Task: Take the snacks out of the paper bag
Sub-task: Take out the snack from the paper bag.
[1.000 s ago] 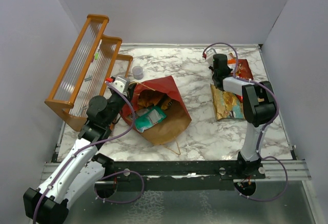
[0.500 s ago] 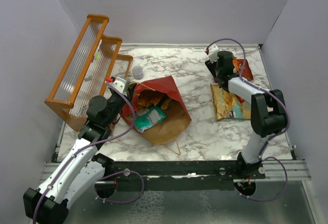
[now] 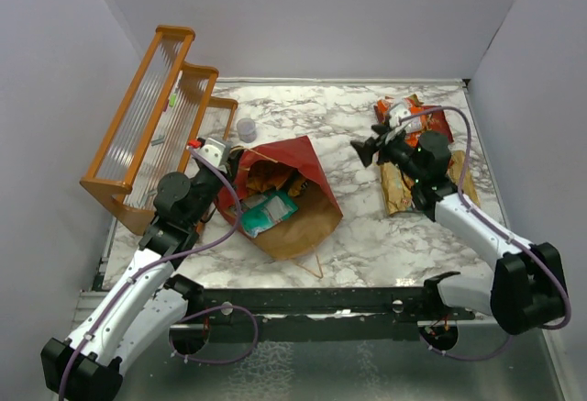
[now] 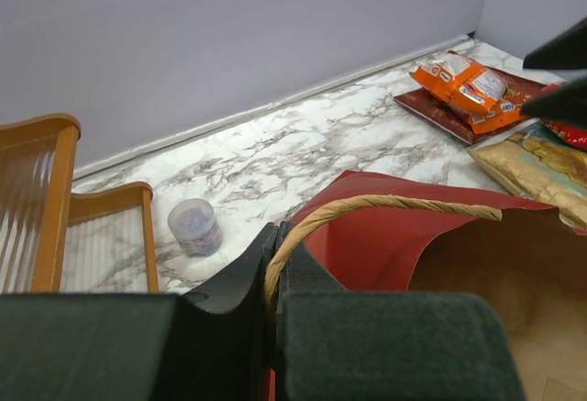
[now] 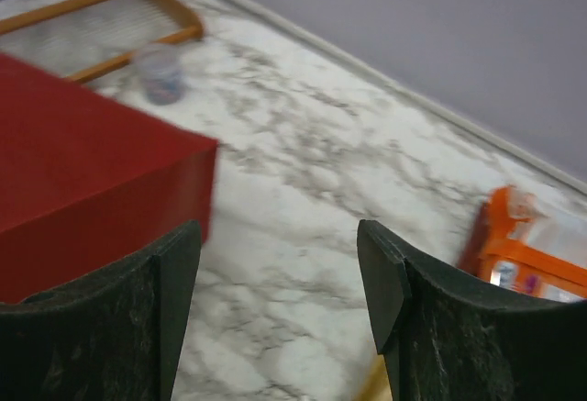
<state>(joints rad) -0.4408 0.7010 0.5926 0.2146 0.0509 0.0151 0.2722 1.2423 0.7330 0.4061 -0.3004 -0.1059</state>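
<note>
Next, I reach my right gripper into the paper bag and grip the end edge of the orange-yellow packet (image 3: 292, 183), beside the teal packet.
The paper bag (image 3: 292, 201) lies on its side, dark red outside, its brown mouth facing the near left. A teal packet (image 3: 268, 211) and an orange-yellow packet (image 3: 266, 177) show inside it. My left gripper (image 3: 229, 158) is shut on the bag's twine handle (image 4: 385, 204). At the right lie an orange packet (image 3: 404, 113) on a dark red bag (image 3: 437, 126), with a large yellow chip bag (image 3: 402, 186) nearer. My right gripper (image 3: 365, 151) hangs open and empty between these snacks and the paper bag, pointing left. In the right wrist view the red bag (image 5: 83, 181) fills the left.
An orange wooden rack (image 3: 156, 112) stands along the left wall. A small clear jar (image 3: 246, 128) sits between the rack and the bag. Grey walls close in the marble table (image 3: 339, 116) on three sides. Bare marble lies between the bag and the packets.
My right gripper has opened, let the orange packet go at the far right, and swung left and nearer, toward the paper bag. The left gripper has kept still on the handle.
</note>
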